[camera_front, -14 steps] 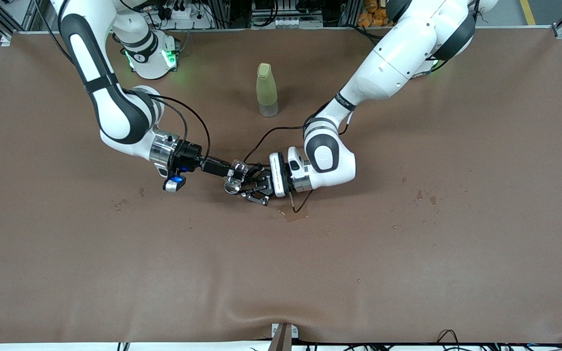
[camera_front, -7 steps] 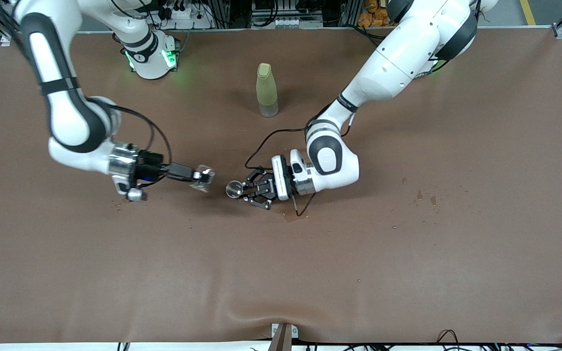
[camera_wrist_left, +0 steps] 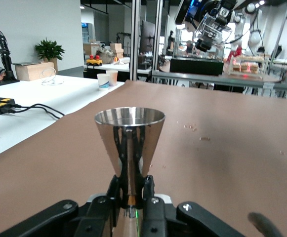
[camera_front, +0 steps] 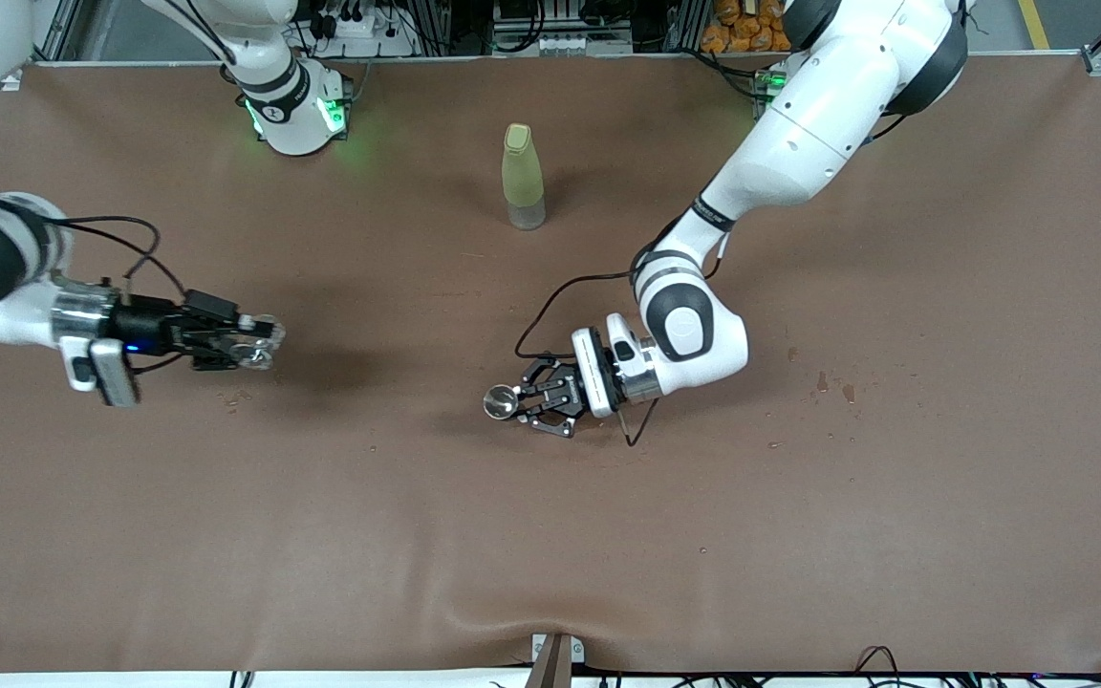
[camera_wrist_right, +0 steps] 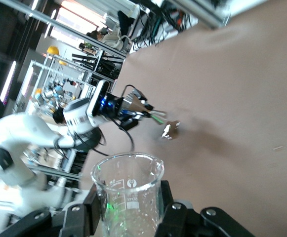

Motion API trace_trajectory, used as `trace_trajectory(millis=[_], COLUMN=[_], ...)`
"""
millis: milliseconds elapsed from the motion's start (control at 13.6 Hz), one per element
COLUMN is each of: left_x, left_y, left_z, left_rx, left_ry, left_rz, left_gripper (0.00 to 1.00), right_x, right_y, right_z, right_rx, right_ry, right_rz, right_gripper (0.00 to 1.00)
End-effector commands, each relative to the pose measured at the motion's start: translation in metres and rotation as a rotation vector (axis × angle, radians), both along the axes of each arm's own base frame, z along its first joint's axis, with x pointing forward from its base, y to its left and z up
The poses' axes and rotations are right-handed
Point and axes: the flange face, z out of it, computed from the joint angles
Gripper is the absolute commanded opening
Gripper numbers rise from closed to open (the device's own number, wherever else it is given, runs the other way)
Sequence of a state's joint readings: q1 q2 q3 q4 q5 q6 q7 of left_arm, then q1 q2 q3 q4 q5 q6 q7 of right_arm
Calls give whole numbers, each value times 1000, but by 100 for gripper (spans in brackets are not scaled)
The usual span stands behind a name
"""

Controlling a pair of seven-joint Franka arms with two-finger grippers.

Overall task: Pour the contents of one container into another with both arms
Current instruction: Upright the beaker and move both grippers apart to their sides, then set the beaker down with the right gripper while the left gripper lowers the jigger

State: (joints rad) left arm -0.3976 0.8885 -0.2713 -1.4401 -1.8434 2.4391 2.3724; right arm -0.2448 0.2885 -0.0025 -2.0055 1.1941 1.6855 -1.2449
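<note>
I will set the glass beaker on the brown table cover (camera_front: 212, 373) beside the small wet spots with my right gripper.
My left gripper (camera_front: 515, 402) is shut on the narrow waist of a steel cone-shaped measuring cup (camera_front: 498, 402), held upright low over the middle of the table. In the left wrist view the cup (camera_wrist_left: 129, 140) stands between the left gripper's (camera_wrist_left: 132, 190) fingers. My right gripper (camera_front: 247, 342) is shut on a clear glass beaker (camera_front: 260, 346) over the right arm's end of the table. The beaker (camera_wrist_right: 128, 195) is in the lower middle of the right wrist view, clamped in the right gripper (camera_wrist_right: 128, 210), wet with droplets and tipped well onto its side.
A yellow-green bottle (camera_front: 523, 177) stands upright near the robots' bases, midway between them. Small wet spots mark the brown table cover (camera_front: 550, 554), near the right gripper (camera_front: 235, 397) and toward the left arm's end (camera_front: 832, 387). A black cable (camera_front: 560, 291) loops from the left wrist.
The right arm has swung away from the steel cup toward its own end of the table. The left gripper with the cup has shifted slightly toward the left arm's end.
</note>
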Motion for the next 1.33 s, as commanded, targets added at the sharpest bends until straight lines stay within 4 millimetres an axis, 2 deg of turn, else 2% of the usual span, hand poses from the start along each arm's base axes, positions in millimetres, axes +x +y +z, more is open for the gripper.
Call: trace_trajectory(millis=[0, 147, 295, 442, 663, 884, 1032, 1179, 1253], left_x=[4, 22, 38, 53, 62, 55, 44, 28, 18], left_y=[41, 85, 125, 175, 239, 299, 319, 362, 379], left_z=[15, 16, 20, 26, 29, 27, 26, 20, 17], left_rx=[0, -5, -24, -9, -6, -16, -27, -1, -13], left_ry=[-26, -53, -70, -92, -105, -85, -73, -64, -54], left_rz=[-46, -102, -156, -205, -283, -353, -374, -387, -402], left_gripper=[0, 0, 0, 0, 0, 0, 0, 0, 0], right_x=[-2, -8, -17, -27, -35, -38, -42, -46, -46], right_y=[-49, -74, -97, -123, -169, -196, -199, -196, -195], right_z=[-36, -61, -84, -106, -163, -205, -225, -242, -243], right_rx=[-9, -24, -55, -88, -94, -42, -27, -14, -12], right_ry=[-280, -463, -724, -899, -1030, -1069, -1048, -1030, -1028], right_rz=[67, 102, 165, 188, 186, 199, 188, 183, 183], right_gripper=[0, 0, 0, 0, 0, 1, 11, 16, 24])
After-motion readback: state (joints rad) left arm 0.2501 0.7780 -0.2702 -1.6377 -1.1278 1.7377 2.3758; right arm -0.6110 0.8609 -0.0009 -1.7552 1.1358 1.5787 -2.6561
